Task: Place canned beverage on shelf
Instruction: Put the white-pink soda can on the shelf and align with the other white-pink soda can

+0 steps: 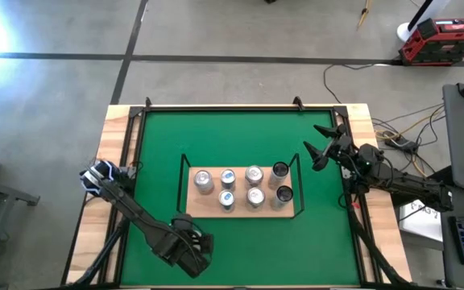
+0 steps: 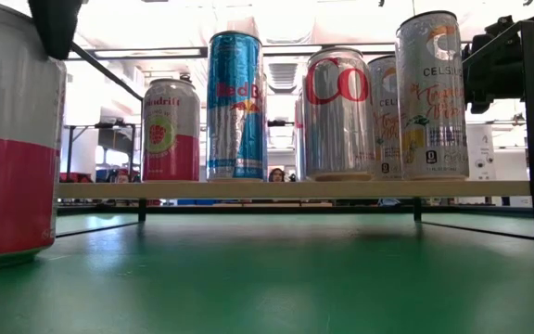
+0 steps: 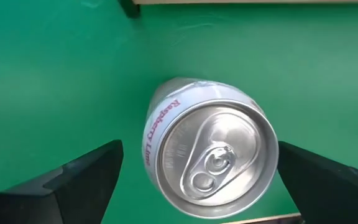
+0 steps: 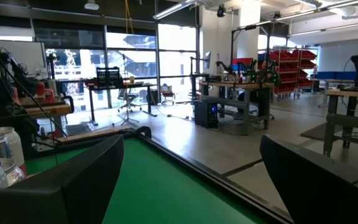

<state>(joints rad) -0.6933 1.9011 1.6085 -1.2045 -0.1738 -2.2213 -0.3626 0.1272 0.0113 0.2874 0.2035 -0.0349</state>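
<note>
Next, I lower my left gripper's open fingers, as they sit shallow and off-center at the top of the can, and grip the can's body (image 2: 7,153) lower before lifting.
A white and red can (image 3: 210,155) with "Raspberry Lime" lettering stands upright on its base on the green felt near the table's near edge, left of the shelf's front. It shows large at the left in the low view (image 2: 7,139). My left gripper (image 3: 201,180) hangs above it, pointing down and open, one finger on either side of the can's top, touching nothing. In the high view the gripper (image 1: 190,254) hides the can. The light-wood shelf (image 1: 240,211) at mid-table carries several upright cans (image 2: 339,113). My right gripper (image 1: 316,149) waits open by the table's right edge.
A thin black wire rail (image 1: 185,165) edges the shelf and rises at its right end (image 2: 529,121). The table's wooden frame (image 1: 118,129) surrounds the felt. Green felt lies between the shelf and the near edge (image 2: 295,278). Cables (image 1: 393,137) lie off the right side.
</note>
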